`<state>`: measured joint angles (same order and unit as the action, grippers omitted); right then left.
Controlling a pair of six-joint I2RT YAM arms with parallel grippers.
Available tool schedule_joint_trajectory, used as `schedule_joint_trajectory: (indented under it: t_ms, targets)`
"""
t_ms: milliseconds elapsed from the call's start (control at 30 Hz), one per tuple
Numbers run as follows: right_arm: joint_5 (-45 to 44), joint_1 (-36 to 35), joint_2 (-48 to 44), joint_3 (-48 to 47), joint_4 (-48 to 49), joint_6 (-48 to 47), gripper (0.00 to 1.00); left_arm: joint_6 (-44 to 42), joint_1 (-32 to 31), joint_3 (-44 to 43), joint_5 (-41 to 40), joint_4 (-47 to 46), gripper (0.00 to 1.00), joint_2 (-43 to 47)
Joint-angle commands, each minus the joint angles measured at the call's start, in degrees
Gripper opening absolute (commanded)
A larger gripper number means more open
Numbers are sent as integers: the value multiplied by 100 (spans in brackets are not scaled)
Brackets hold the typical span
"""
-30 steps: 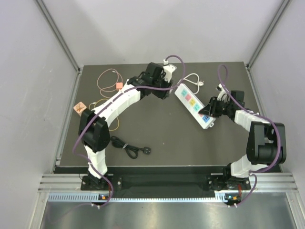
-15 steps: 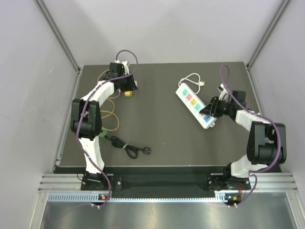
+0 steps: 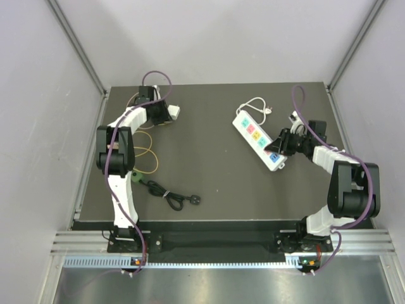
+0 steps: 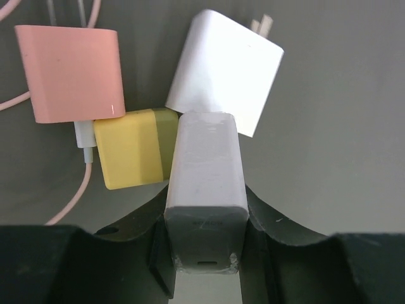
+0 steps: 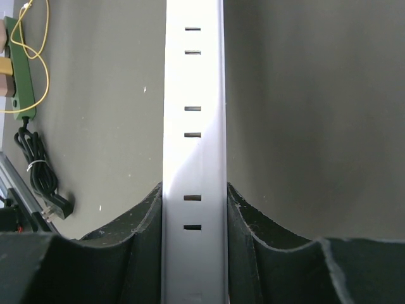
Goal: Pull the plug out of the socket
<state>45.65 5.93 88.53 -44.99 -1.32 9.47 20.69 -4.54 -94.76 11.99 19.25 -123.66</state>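
Observation:
I will set the white power strip with my right gripper on the dark table point(image 3: 307, 123) near the table's back corner on its own side.
The white power strip point(image 3: 258, 138) with coloured switches lies at the right of the dark table, all its sockets bare. My right gripper point(image 3: 277, 147) is shut on its near end; in the right wrist view the strip point(image 5: 193, 126) fills the gap between the fingers point(image 5: 145, 221). My left gripper point(image 3: 171, 113) is at the back left of the table, shut on a white charger plug point(image 4: 205, 171), far from the strip. The plug's far end sits against a yellow charger point(image 4: 130, 149) and a white charger point(image 4: 224, 79).
A pink charger point(image 4: 69, 73) with a pink cord lies beside the yellow one. A green power strip point(image 5: 19, 69) with a yellow cord point(image 3: 147, 152) and a coiled black cable point(image 3: 174, 197) lie at the left. The strip's white cord point(image 3: 256, 104) curls behind it.
My left arm has swung from the power strip to the back left of the table, carrying the white plug away from the socket. The right arm and the strip have not moved.

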Motion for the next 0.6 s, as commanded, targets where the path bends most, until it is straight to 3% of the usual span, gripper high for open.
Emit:
schedule_joint_trajectory:
  t_ms: [0,300,567]
  targets:
    - [348,101,-29,-115,431,11,0,49,40,-289,-144,-281,41,43]
    - [392,145,-47,-115,449,2,0,-188,76,-526,-346,79,64,-18]
    - [454,154,-73,-115,457,11,0,-556,76,-526,-715,124,66,456]
